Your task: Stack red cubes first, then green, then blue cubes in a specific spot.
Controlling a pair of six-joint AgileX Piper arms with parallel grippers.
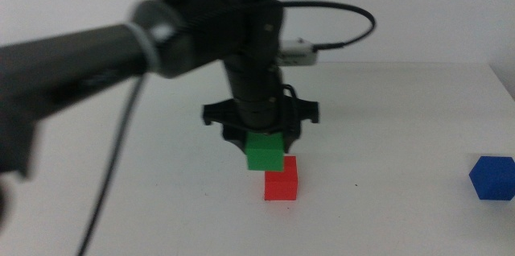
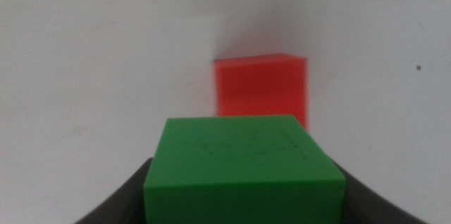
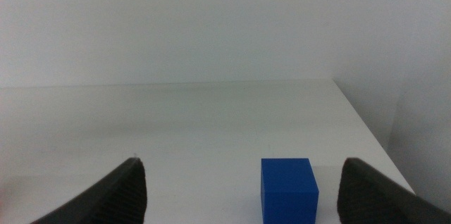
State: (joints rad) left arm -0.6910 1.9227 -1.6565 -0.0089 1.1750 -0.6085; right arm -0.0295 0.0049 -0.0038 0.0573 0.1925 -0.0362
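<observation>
Next, my left gripper goes to the middle of the table. It will let go of the green cube, now in the air just above it, on top of the red cube point(image 1: 282, 161) point(image 2: 261, 94) there.
My left gripper point(image 1: 263, 145) is shut on the green cube point(image 1: 264, 151) and holds it in the air, just above and slightly left of the red cube point(image 1: 282, 179), which sits on the white table near the middle. In the left wrist view the green cube point(image 2: 243, 170) sits between my jaws, with the red cube point(image 2: 261, 92) on the table beyond it. The blue cube point(image 1: 492, 177) rests at the table's right side. My right gripper point(image 3: 243, 189) is open and empty, out of the middle view, with the blue cube point(image 3: 289, 189) lying between its jaws' line of sight.
The left arm point(image 1: 72, 59) reaches in from the left with a black cable point(image 1: 121, 139) hanging beside it. The table's right edge point(image 1: 503, 83) runs close to the blue cube. A white wall stands behind the table.
</observation>
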